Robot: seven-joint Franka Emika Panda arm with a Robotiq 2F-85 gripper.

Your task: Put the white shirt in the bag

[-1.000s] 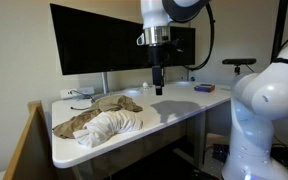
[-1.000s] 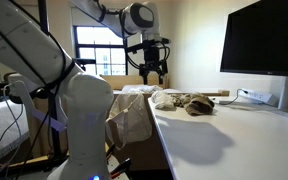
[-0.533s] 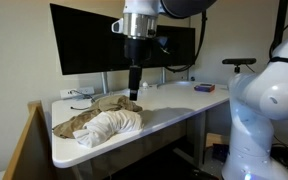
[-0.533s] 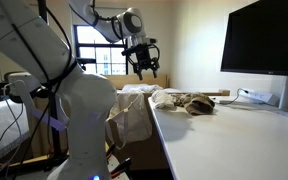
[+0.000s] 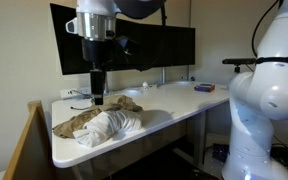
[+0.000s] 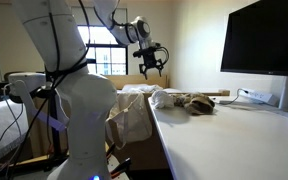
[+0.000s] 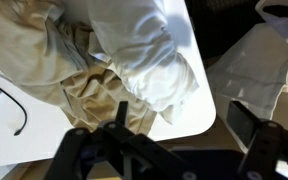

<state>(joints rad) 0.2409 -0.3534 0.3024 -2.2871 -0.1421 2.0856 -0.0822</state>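
I will come down from above and close my gripper on the crumpled middle (image 5: 112,123) (image 7: 152,62) of the white shirt.
The white shirt (image 5: 112,123) lies crumpled on the near left end of the white table (image 5: 174,106), against a tan cloth (image 5: 89,113). It also shows in an exterior view (image 6: 167,97) and in the wrist view (image 7: 149,55). My gripper (image 5: 98,99) hangs high above the near left table corner, by the shirt's near end; it also shows in an exterior view (image 6: 151,68). It is open and empty, and the wrist view shows its two fingers (image 7: 184,125) spread over the table corner. The bag (image 6: 134,115) stands open beside the table end; its pale fabric shows in the wrist view (image 7: 264,60).
A large black monitor (image 5: 134,45) stands along the back of the table, with a cable (image 5: 79,95) at the far left. A small purple item (image 5: 204,88) lies at the right end. A wooden panel (image 5: 29,140) stands left of the table.
The arm has swung along the table from its middle to the end with the clothes. The gripper is now high above the near left table corner, by the shirt's near end. It stays open. The clothes have not moved.
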